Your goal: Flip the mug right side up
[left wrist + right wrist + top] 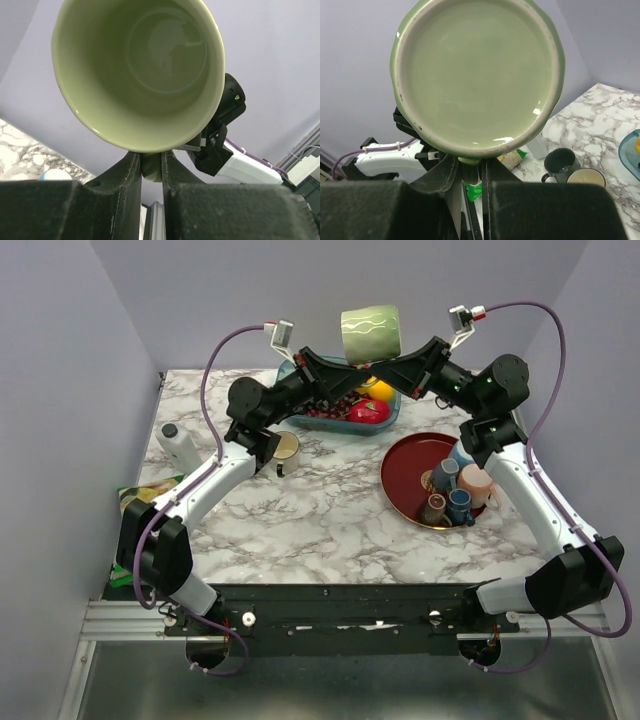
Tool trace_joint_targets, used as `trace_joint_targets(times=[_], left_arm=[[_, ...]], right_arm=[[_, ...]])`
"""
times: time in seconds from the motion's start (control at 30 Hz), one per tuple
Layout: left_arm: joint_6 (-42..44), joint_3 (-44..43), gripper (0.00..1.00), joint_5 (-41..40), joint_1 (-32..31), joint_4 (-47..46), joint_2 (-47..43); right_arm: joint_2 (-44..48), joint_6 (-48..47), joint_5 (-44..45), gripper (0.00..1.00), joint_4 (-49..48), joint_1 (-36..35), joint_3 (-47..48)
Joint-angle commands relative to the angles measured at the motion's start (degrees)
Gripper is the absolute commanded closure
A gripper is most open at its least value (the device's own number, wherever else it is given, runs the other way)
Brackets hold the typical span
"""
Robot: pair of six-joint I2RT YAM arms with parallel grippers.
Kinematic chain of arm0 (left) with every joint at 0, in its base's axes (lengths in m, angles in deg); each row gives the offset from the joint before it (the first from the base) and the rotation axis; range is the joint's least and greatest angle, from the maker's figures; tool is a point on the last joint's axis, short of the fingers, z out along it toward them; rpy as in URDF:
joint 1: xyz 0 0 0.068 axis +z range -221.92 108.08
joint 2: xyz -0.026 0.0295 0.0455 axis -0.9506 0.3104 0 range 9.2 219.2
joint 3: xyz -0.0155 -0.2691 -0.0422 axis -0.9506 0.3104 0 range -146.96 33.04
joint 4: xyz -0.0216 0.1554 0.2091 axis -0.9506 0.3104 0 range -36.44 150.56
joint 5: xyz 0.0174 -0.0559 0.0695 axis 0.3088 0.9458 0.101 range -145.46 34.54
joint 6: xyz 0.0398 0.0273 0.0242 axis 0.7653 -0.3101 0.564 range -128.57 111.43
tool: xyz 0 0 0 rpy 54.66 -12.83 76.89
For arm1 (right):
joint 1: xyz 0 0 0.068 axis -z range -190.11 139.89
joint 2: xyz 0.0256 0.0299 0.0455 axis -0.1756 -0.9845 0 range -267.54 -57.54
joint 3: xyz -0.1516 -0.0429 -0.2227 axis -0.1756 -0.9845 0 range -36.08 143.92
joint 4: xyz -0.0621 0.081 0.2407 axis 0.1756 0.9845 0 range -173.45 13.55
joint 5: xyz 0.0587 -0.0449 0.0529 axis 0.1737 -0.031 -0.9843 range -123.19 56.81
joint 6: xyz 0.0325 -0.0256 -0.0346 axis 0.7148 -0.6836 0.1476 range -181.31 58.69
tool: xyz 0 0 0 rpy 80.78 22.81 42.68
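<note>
I should use my left gripper to put the pale green mug down on the table [320, 451] just right of the cream cup, in front of the blue basket.
A pale green mug [370, 332] hangs on its side in the air above the back of the table. Its opening faces the left wrist view [140, 70] and its base faces the right wrist view [477, 75]. My left gripper [345, 365] comes from the left and is shut on the mug's handle [151, 167] below the rim. My right gripper [397, 365] comes from the right, and its fingers are opening to let go of the handle [470, 172] under the base. The two grippers meet beneath the mug.
A blue basket [392, 415] of fruit sits under the mug. A red plate [400, 455] with several small cups is at the right. A dark mug [559, 162] and a cream cup [286, 447] stand at left centre. A white bottle [178, 445] and a green packet [140, 495] are at the left edge.
</note>
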Motion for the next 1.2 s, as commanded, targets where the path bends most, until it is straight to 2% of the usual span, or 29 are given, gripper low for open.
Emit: trace_joint_targets(times=[0.0,0.03,0.07,0.1,0.17,0.27,0.47,0.5,0.7,0.9,1.17], left_arm=[[7.07,-2.16,1.0,-0.84,-0.83,6.93,-1.36],[9.6,-2.16,1.0,-1.36,-0.83,8.7,-1.8],[11.02,-2.16,1.0,-3.2,-0.83,10.81,-2.67],[12.43,-2.25,1.0,-4.17,-0.83,15.7,-3.12],[16.98,-2.25,1.0,-6.46,-0.74,20.56,-4.78],[22.52,-2.25,1.0,-10.94,-0.65,29.79,-6.63],[30.1,-1.9,1.0,-20.16,-0.65,44.91,-7.52],[32.11,-1.99,1.0,-21.22,-0.65,48.24,-7.34],[36.52,-4.27,1.0,-31.42,-1.01,61.95,-2.69],[38.28,-3.39,1.0,-37.12,-1.36,64.69,-0.32],[36.53,-5.24,1.0,-41.44,-2.5,71.65,7.24]], right_arm=[[0.01,-0.94,2.16,0.84,4.29,-0.99,1.3],[0.1,-1.38,3.12,0.76,5.53,-1.07,1.21],[0.27,-1.65,4.09,0.51,6.76,-1.07,1.03],[0.45,-2.7,6.71,0.38,9.04,-1.07,-0.1],[1.32,-4.45,8.22,0.25,10.46,-1.07,-1.16],[2.2,-8.32,13.05,0.15,18.18,-1.07,-2.57],[5.1,-13.69,23.42,0.02,32.86,-1.07,-6.78],[6.24,-14.13,27.96,0.0,36.62,-0.99,-7.31],[6.08,-17.2,47.84,0.0,53.5,-0.9,-5.92],[3.09,-17.21,52.79,0.0,61.08,-0.81,-4.24],[3.35,-16.33,52.44,0.0,61.88,-0.9,-6.61]])
